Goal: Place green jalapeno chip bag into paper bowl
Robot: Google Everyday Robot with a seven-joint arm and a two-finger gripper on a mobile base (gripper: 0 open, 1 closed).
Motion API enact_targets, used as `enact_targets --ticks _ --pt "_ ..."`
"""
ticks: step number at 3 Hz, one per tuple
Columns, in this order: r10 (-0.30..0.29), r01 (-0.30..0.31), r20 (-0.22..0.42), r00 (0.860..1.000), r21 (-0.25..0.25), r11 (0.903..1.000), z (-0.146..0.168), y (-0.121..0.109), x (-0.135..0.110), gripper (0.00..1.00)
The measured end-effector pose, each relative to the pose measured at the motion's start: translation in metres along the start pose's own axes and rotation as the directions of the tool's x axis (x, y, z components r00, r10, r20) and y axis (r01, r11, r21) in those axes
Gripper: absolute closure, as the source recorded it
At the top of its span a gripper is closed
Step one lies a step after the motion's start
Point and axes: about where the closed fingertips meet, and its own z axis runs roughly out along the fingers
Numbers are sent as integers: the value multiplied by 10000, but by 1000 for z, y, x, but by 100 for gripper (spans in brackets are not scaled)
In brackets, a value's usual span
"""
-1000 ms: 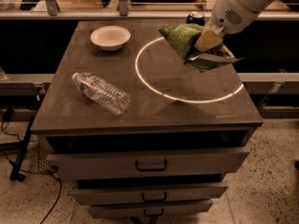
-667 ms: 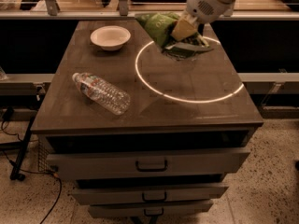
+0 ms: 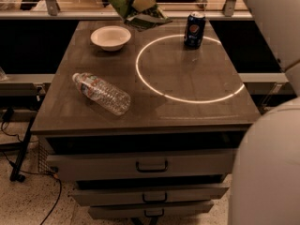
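Next, I open my gripper and let the green jalapeno chip bag go on the far rim of the paper bowl [image 3: 111,28].
The green jalapeno chip bag [image 3: 123,0] hangs in the air at the top of the camera view, above the table's far edge. My gripper [image 3: 143,1] is shut on its right side and holds it up and to the right of the paper bowl [image 3: 111,37]. The bowl is off-white, upright and empty, and stands on the far left part of the table. The bag's lower corner hangs just behind and right of the bowl's rim.
A clear plastic bottle [image 3: 101,93] lies on its side at the table's left front. A dark blue soda can [image 3: 194,29] stands at the far right, on a bright ring of light [image 3: 187,97]. My arm's white casing [image 3: 267,163] fills the right edge. Drawers [image 3: 151,165] are below.
My gripper has carried the chip bag left and farther back, from over the ring of light to beside the bowl. The soda can is now uncovered.
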Motion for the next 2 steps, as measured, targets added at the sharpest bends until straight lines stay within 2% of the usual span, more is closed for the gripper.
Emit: enact_targets --ticks 1,2 --pt "14 -15 178 9998 62 10000 3 -3 -7 100" --pt "246 -255 622 9978 129 9996 20 -3 -16 100"
